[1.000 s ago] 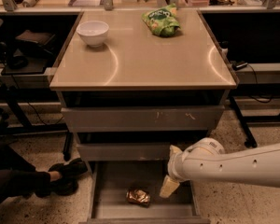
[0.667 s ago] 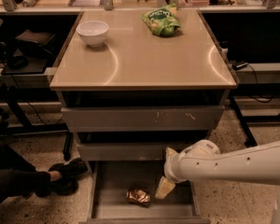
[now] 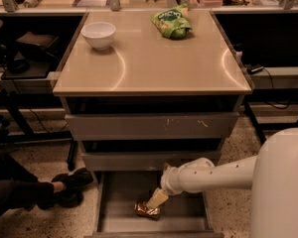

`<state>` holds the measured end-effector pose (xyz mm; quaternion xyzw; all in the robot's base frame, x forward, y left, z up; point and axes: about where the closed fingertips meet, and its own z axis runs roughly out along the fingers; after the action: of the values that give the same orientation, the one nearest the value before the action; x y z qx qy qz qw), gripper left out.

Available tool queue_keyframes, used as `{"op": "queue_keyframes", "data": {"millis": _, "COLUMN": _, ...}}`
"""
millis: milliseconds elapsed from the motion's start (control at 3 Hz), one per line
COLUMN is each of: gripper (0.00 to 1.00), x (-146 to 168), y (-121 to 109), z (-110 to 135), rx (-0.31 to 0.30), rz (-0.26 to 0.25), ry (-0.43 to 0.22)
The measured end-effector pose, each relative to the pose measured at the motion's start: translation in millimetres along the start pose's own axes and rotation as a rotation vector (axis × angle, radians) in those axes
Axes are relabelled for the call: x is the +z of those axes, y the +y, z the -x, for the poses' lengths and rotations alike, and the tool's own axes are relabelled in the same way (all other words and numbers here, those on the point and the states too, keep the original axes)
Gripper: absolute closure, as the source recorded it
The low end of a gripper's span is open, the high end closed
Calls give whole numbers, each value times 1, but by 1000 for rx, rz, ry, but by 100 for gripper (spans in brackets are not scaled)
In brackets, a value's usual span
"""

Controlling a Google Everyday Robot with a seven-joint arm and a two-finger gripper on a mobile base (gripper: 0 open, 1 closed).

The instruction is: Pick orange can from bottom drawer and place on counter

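The orange can is lying in the open bottom drawer. My gripper will close around the middle of the orange can (image 3: 147,210).
The orange can (image 3: 146,209) is a small shiny orange-gold dented can lying on the grey floor of the open bottom drawer (image 3: 181,217). My gripper (image 3: 155,201) reaches down into the drawer from the right on a white arm and its tan fingers (image 3: 158,198) touch the can's upper right side. The beige counter (image 3: 154,58) is the glossy top of the grey cabinet above.
A white bowl (image 3: 99,34) stands at the counter's back left and a green snack bag (image 3: 172,23) at the back middle. Two closed grey drawers (image 3: 151,126) sit above the open one. A person's leg and black shoe (image 3: 72,183) lie on the floor at left.
My arm has moved left and lower into the drawer. The gripper has come from beside the can to touching it. The can has not moved.
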<state>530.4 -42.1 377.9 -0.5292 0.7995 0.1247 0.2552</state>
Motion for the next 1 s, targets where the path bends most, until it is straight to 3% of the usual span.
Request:
{"op": "queue_keyframes", "data": {"millis": 333, "gripper": 0, "x": 17, "y": 10, "z": -12, "rx": 22, "rz": 28, "ry": 6}}
{"op": "queue_keyframes", "data": {"millis": 667, "gripper": 0, "x": 26, "y": 13, "z": -8, "rx": 25, "rz": 45, "ry": -11}}
{"op": "queue_keyframes", "data": {"millis": 1000, "gripper": 0, "x": 80, "y": 15, "z": -9, "rx": 76, "rz": 81, "ry": -21}}
